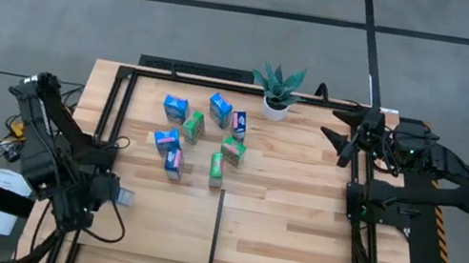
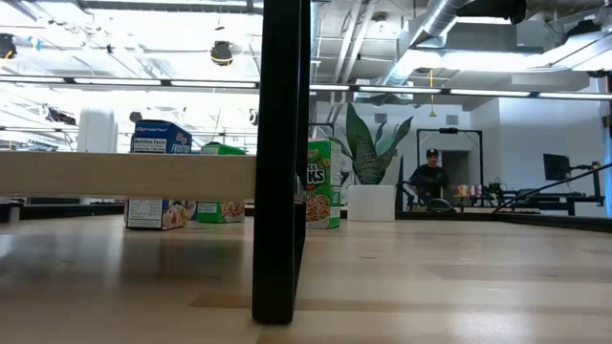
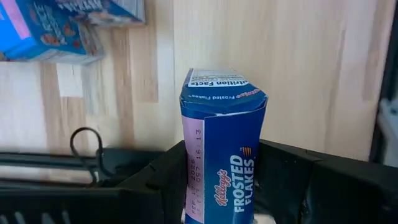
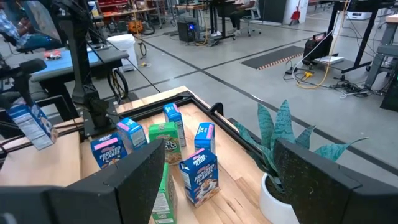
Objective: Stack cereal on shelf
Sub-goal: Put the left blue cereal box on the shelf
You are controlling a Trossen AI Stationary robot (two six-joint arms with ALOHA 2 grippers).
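Note:
My left gripper has the blue Frosted Flakes box. It will let go of the box on the bare wood point(image 1: 121, 190) close beside the black rail.
Several small cereal boxes, blue point(image 1: 175, 107) and green point(image 1: 194, 125), stand and lie in a cluster on the far left part of the light-wood table point(image 1: 295, 229). My left gripper point(image 1: 112, 194) hangs over the table's left black rail, shut on one blue Frosted Flakes box point(image 3: 224, 143). That box also shows in the right wrist view point(image 4: 31, 124). My right gripper point(image 1: 347, 137) waits open at the far right, above the table, with nothing between its fingers point(image 4: 143, 180). My left gripper pinches the blue box between its two fingers point(image 3: 168, 180), one on each of two opposite sides point(image 3: 252, 186). The fingers come from above, pointing steeply down. The box hangs below them, its free end point(image 3: 217, 84) toward the wood, lifted clear.
A potted green plant point(image 1: 279, 89) stands at the far edge beside the boxes. A thin black upright panel holds up the right end of a raised wooden board at the near middle of the table. Black rails point(image 1: 115, 120) frame it. Bare wood lies right of the panel. A person point(image 2: 430, 177) sits far behind.

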